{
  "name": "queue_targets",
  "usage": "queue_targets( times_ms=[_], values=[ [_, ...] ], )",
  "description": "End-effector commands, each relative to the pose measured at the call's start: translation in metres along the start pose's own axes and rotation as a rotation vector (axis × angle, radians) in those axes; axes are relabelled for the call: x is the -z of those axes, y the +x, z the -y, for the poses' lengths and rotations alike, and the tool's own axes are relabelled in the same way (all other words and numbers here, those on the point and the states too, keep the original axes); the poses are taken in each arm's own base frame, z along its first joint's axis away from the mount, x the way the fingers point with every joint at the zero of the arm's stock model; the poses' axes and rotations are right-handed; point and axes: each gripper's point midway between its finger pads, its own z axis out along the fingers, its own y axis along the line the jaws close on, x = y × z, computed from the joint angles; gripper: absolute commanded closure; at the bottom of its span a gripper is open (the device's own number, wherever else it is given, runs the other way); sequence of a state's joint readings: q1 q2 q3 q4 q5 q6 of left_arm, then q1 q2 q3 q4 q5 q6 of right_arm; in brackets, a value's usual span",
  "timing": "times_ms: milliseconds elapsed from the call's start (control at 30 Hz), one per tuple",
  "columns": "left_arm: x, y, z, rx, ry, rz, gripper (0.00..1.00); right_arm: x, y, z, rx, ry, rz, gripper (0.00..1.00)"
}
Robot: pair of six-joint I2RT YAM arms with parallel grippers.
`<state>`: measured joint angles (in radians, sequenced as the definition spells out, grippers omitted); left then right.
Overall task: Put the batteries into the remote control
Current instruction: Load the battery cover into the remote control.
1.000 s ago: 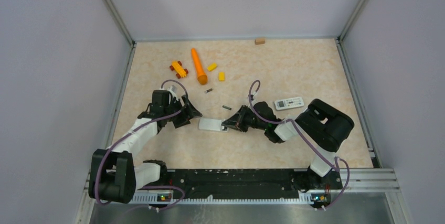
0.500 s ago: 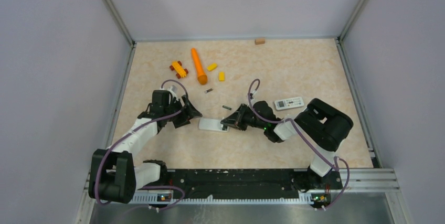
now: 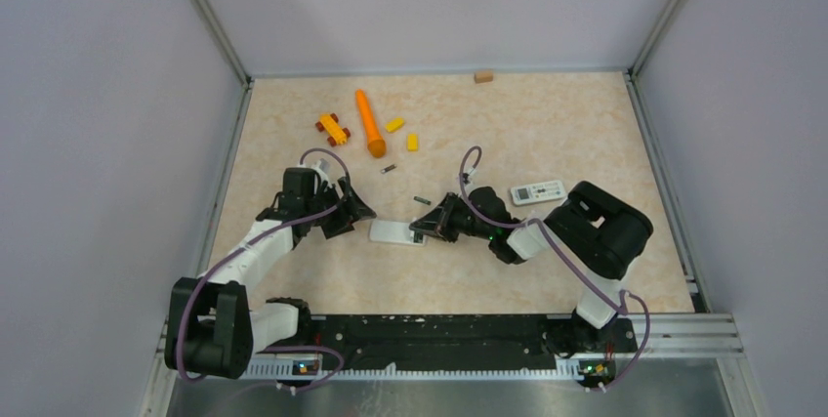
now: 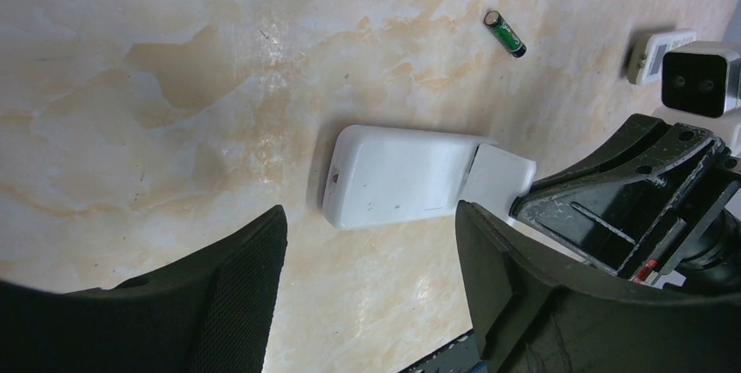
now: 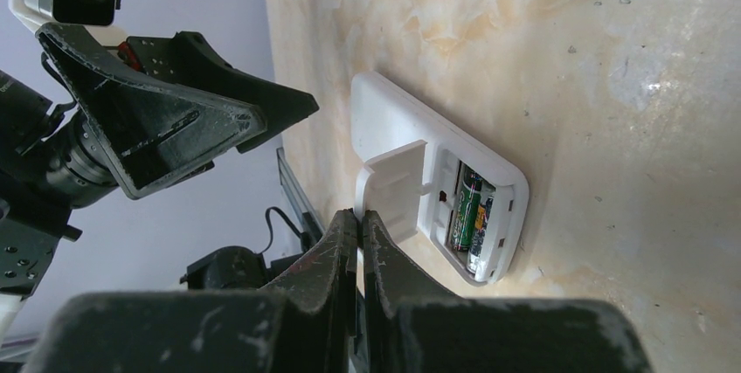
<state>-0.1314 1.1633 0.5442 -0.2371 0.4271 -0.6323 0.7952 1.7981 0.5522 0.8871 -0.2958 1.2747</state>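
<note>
I will use my right gripper to release the cover over the open battery compartment of the white remote control (image 3: 416,237) (image 5: 466,214) that is between my arms.
The white remote control (image 3: 393,232) lies face down between the arms. In the right wrist view its back compartment is open, with one green battery and one black-and-silver one inside and the cover (image 5: 398,196) standing upright at the end of the opening. My right gripper (image 5: 358,216) is shut on the cover's near edge. My left gripper (image 4: 371,226) is open just left of the remote (image 4: 398,176), touching nothing. Two loose batteries lie on the table, one (image 3: 422,200) just behind the remote, also in the left wrist view (image 4: 505,33), and another (image 3: 389,169) farther back.
A second white remote (image 3: 538,191) lies right of centre, behind my right arm. At the back left are an orange carrot toy (image 3: 369,124), a yellow toy car (image 3: 332,128) and two yellow blocks (image 3: 394,125). A small wooden block (image 3: 482,76) sits at the back wall.
My right gripper has edged slightly left holding the remote's cover. The left arm has not moved.
</note>
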Motion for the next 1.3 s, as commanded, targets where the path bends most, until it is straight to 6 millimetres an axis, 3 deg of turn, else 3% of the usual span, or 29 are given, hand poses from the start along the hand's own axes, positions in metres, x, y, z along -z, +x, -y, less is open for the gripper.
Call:
queue_targets(
  times_ms=[0, 333, 767, 1267],
  values=[
    [0.001, -0.011, 0.008, -0.026, 0.026, 0.026, 0.27, 0.002, -0.012, -0.002, 0.018, 0.018, 0.031, 1.0],
    [-0.002, -0.008, 0.006, -0.019, 0.025, 0.011, 0.35, 0.004, -0.013, 0.004, 0.026, 0.049, 0.001, 1.0],
    [-0.007, -0.004, -0.001, 0.001, -0.002, -0.013, 0.36, 0.003, -0.003, -0.007, 0.025, -0.028, -0.055, 1.0],
    [-0.011, 0.002, -0.006, 0.013, -0.011, -0.036, 0.37, -0.003, -0.002, 0.006, 0.019, -0.018, -0.054, 1.0]
  ],
)
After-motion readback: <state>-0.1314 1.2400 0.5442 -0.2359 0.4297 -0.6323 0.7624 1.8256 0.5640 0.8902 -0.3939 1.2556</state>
